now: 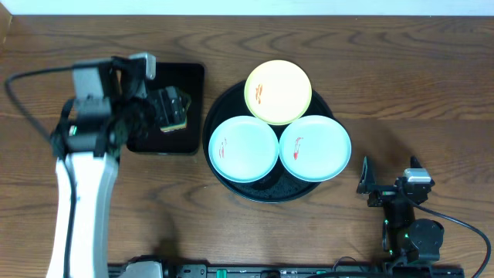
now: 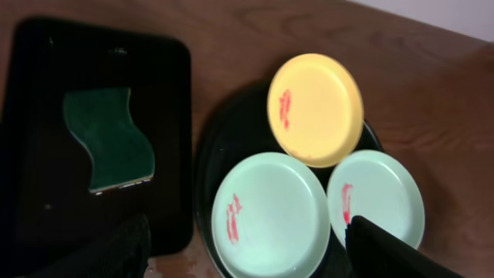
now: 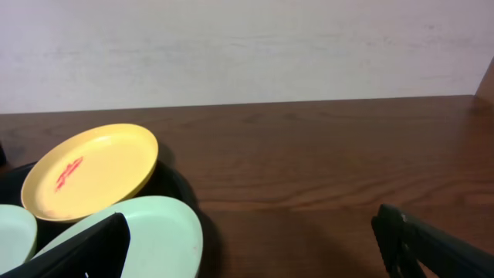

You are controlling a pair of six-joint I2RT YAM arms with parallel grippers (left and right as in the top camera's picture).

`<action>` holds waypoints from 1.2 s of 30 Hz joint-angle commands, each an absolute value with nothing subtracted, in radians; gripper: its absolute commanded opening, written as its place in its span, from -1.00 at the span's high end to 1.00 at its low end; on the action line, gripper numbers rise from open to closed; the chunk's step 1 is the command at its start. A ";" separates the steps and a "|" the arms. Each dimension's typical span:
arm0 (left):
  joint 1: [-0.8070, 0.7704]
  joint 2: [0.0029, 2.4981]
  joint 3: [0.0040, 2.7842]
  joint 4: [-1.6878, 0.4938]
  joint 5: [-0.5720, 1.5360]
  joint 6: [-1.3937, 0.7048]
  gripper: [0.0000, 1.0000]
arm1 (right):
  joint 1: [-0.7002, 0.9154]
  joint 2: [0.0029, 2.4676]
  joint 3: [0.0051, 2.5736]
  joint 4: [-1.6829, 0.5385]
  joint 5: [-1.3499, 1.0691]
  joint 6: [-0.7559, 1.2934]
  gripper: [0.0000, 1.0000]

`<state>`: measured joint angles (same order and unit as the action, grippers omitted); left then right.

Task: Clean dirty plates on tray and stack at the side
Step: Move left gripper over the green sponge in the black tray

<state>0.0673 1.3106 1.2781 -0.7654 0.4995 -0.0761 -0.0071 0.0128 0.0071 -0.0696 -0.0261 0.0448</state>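
The robot's left gripper will next move down to the teal sponge's middle [image 1: 177,113] [image 2: 113,143] on the rectangular tray and close there, because the plates need to be wiped.
Three plates lie on the round black tray [image 1: 266,191]: a yellow plate [image 1: 278,93] at the back, a mint-blue plate [image 1: 244,148] front left and another mint-blue plate [image 1: 315,147] front right. Each carries a red-orange smear. My left gripper [image 1: 170,108] hovers open over the rectangular tray, left of the plates; its fingers [image 2: 116,251] stand wide apart with nothing between them. My right gripper [image 1: 388,179] hovers open above the table's front right, to the right of the round tray [image 3: 176,185]. The yellow plate [image 3: 89,171] and both mint plates [image 3: 158,232] show in the right wrist view.
A small rectangular black tray [image 1: 189,77] sits left of the round tray. A teal wavy sponge [image 2: 108,139] lies flat on it. Bare wooden table [image 1: 417,93] stretches to the right of the round tray. A black cable [image 1: 23,100] loops at the far left.
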 commanded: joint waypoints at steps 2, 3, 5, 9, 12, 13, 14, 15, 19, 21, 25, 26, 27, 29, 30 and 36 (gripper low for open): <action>0.067 1.416 1.309 -0.731 0.489 -0.155 -0.64 | -0.019 0.009 0.006 -0.073 -0.027 0.055 -0.99; 0.067 1.434 1.317 -0.732 0.439 -0.200 -0.64 | -0.019 0.009 0.006 -0.073 -0.027 0.055 -0.99; 0.067 1.478 1.359 -0.765 0.305 -0.284 -0.63 | -0.019 0.009 0.006 -0.073 -0.027 0.055 -0.98; 0.065 1.595 1.484 -0.870 0.173 -0.311 -0.63 | -0.019 0.009 0.006 -0.073 -0.027 0.055 -0.98; 0.065 1.682 1.546 -0.929 0.118 -0.328 -0.63 | -0.019 0.009 0.006 -0.073 -0.027 0.055 -0.99; 0.065 1.705 1.546 -0.916 0.118 -0.328 -0.63 | -0.019 0.009 0.006 -0.073 -0.027 0.055 -0.98; 0.065 1.725 1.546 -0.902 0.119 -0.328 -0.63 | -0.019 0.009 0.006 -0.073 -0.027 0.055 -0.99; 0.065 1.744 1.546 -0.888 0.119 -0.328 -0.63 | -0.019 0.009 0.006 -0.073 -0.027 0.055 -0.98; 0.065 1.797 1.546 -0.881 0.123 -0.329 -0.63 | -0.019 0.009 0.006 -0.073 -0.027 0.055 -0.98; 0.065 1.808 1.544 -0.882 0.123 -0.369 -0.64 | -0.019 0.009 0.006 -0.073 -0.027 0.055 -0.98; 0.065 1.811 1.536 -0.877 0.122 -0.488 -0.64 | -0.019 0.009 0.006 -0.073 -0.027 0.055 -0.99; 0.065 1.811 1.536 -0.871 0.122 -0.495 -0.63 | -0.019 0.009 0.006 -0.073 -0.027 0.055 -0.99; 0.065 1.811 1.536 -0.862 0.121 -0.495 -0.64 | -0.019 0.009 0.006 -0.073 -0.027 0.055 -0.98; 0.065 1.811 1.536 -0.853 0.121 -0.495 -0.63 | -0.019 0.009 0.006 -0.073 -0.027 0.055 -0.99; 0.065 1.811 1.536 -0.850 0.121 -0.495 -0.64 | -0.019 0.009 0.006 -0.073 -0.027 0.055 -0.99; 0.061 1.811 1.532 -0.874 0.122 -0.492 -0.64 | -0.019 0.009 0.006 -0.073 -0.027 0.055 -0.99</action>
<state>0.0654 1.8153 1.5318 -0.8600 0.1421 -0.4759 -0.0071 0.0128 0.0071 -0.0692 -0.0257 0.0444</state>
